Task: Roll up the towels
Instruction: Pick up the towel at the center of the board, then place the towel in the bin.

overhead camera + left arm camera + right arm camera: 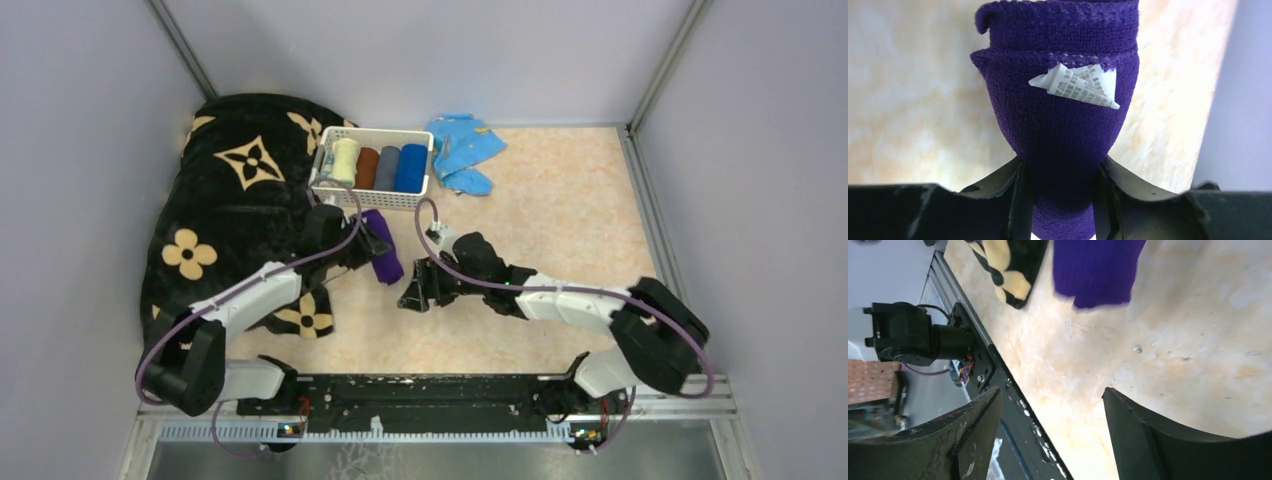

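My left gripper will let go of the dark purple towel on top of the brown and grey rolls (375, 160) in the white basket.
The dark purple towel (384, 254) is held rolled above the tabletop, just in front of the white basket (372, 197). My left gripper (362, 246) is shut around the middle of it. In the left wrist view both fingers press into the purple roll (1058, 100), which carries a white label (1078, 85). My right gripper (416, 286) hangs open just right of the roll with nothing between its fingers. In the right wrist view the purple towel (1095, 270) sits well beyond the fingertips. A rolled pale yellow towel (344, 160) and a rolled royal blue towel (411, 167) stand in the basket.
Brown and grey rolls sit between the two towels in the basket. A black blanket with tan flowers (240, 210) covers the left side, under the left arm. A light blue cloth (462, 150) lies right of the basket. Walls close in on both sides.
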Tool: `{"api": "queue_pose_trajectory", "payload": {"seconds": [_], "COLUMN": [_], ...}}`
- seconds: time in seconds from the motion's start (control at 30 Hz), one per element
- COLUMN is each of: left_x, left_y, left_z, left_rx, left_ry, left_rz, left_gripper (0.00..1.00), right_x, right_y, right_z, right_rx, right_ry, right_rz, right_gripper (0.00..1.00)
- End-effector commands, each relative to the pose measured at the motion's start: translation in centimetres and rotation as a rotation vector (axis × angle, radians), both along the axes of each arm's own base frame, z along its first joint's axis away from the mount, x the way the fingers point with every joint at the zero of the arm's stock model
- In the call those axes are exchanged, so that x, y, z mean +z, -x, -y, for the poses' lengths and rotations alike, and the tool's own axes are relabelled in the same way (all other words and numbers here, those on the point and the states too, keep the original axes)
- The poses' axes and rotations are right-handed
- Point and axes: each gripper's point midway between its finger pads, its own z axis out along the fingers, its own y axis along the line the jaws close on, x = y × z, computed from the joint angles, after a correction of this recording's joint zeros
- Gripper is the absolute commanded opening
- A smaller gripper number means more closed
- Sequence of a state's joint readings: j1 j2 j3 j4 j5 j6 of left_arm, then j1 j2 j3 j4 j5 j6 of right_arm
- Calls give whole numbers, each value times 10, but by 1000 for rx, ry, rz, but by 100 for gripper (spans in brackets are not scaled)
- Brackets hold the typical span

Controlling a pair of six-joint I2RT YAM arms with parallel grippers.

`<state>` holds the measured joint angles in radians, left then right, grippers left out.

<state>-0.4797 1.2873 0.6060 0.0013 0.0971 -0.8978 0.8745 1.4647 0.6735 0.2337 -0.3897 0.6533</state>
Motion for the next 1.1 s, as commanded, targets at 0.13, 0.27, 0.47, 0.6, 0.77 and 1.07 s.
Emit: {"api": "queue_pose_trajectory", "payload": {"seconds": [0.13,0.27,0.47,0.6,0.77,1.07], "left_x": [96,112,115,97,48,-14], "left_y": [-105,-149,-212,-238,-253,-257], "left_z": [-1,-8,-23,-26,-27,-35], "left_rx": [-184,-225,-302,-375,-440,-452], "left_ry": [-93,-156,-190,-173,-175,-242], "left_rz": [293,351,386,371,264,156], "left_gripper": [34,34,34,35,35,40], "right_x": [25,12,3,0,-4,-12], "right_y": [-20,-23,-24,-28,-31,-30], "right_z": [52,70,81,86,88,92], "right_rx": [-77,-112,-133,-145,-144,-144], "right_ry": [147,222,269,304,342,365], "right_rz": [323,335,341,356,363,350], "right_gripper": [79,80,80,81,81,81]}}
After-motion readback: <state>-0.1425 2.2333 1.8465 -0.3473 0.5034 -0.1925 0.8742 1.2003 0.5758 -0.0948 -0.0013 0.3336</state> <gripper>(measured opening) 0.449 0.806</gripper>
